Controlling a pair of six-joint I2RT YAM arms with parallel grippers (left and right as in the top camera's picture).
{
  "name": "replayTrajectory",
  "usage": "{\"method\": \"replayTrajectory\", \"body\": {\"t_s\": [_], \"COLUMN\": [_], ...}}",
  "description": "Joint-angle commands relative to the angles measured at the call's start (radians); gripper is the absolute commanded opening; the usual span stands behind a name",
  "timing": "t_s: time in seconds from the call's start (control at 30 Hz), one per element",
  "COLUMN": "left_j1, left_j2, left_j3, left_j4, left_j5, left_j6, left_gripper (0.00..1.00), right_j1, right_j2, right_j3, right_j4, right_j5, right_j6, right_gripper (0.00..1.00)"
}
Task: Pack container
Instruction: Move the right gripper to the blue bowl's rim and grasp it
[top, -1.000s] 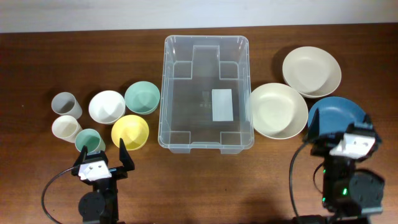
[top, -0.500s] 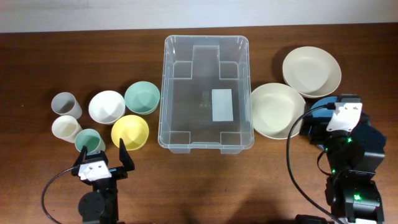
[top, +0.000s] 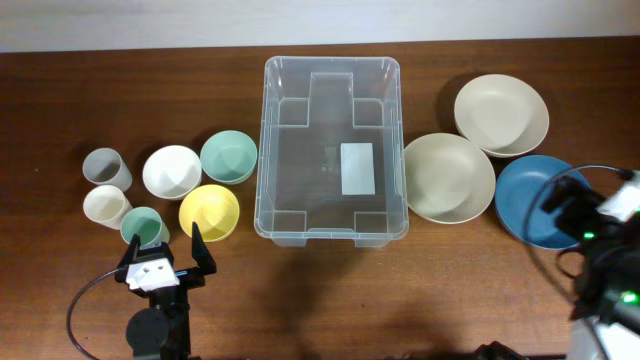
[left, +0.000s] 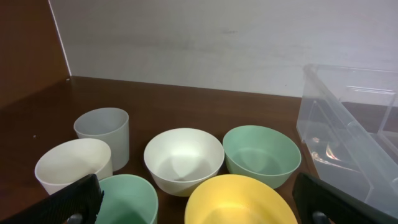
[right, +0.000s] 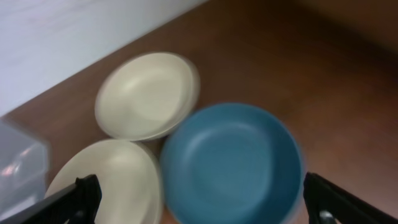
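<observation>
The robot's right gripper will next take hold of the near rim (top: 575, 234) (right: 297, 191) of the blue plate, on the side that faces away from the cream plates.
The clear container (top: 305, 165) stands empty in the middle of the table, a white label on its base. In the overhead view my left gripper (top: 167, 238) is open just in front of the yellow bowl (top: 209, 211) and the small green cup (top: 143, 224). Through the left wrist camera the yellow bowl (left: 239, 202) lies between the open fingers (left: 74, 202). Near the table's right edge my right gripper (top: 572, 212) is open over the near side of the blue plate (top: 535, 195). The right wrist view shows that plate (right: 233, 162) blurred between the spread fingers (right: 81, 196).
Left of the container sit a white bowl (top: 171, 170), a green bowl (top: 229, 156), a grey cup (top: 105, 166) and a cream cup (top: 106, 204). Two cream plates (top: 448, 176) (top: 501, 113) lie to its right, beside the blue one.
My right arm swung from above the blue plate out to the right edge, uncovering the plate. Both grippers stayed open; the left arm has not moved.
</observation>
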Motion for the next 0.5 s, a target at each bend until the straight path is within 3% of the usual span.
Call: {"method": "replayTrajectory", "body": {"t_s": [0.0,0.2,0.37,0.47], "left_j1": [-0.005,-0.005,-0.005,-0.005], "left_j2": [-0.006,-0.006,-0.006,-0.006], "left_j3": [-0.004,-0.004,-0.004,-0.004], "left_j4": [0.0,0.0,0.0,0.0], "left_j5": [-0.007,-0.007,-0.007,-0.007], "left_j6": [0.012,0.012,0.012,0.012], "left_gripper": [1.0,1.0,1.0,1.0], "right_j1": [-0.226,-0.421,-0.388,-0.306], "right_j2": [0.15,0.468,0.653,0.719], "right_j3": [0.062,0.061,0.061,0.061], "right_j4": [-0.055,-0.036,0.035,0.08], "right_j5": [-0.138,-0.306,-0.31,-0.177], "right_j6": [0.053,0.026,-0.01,-0.015], "right_gripper": [0.99,0.99,0.94,0.95]}}
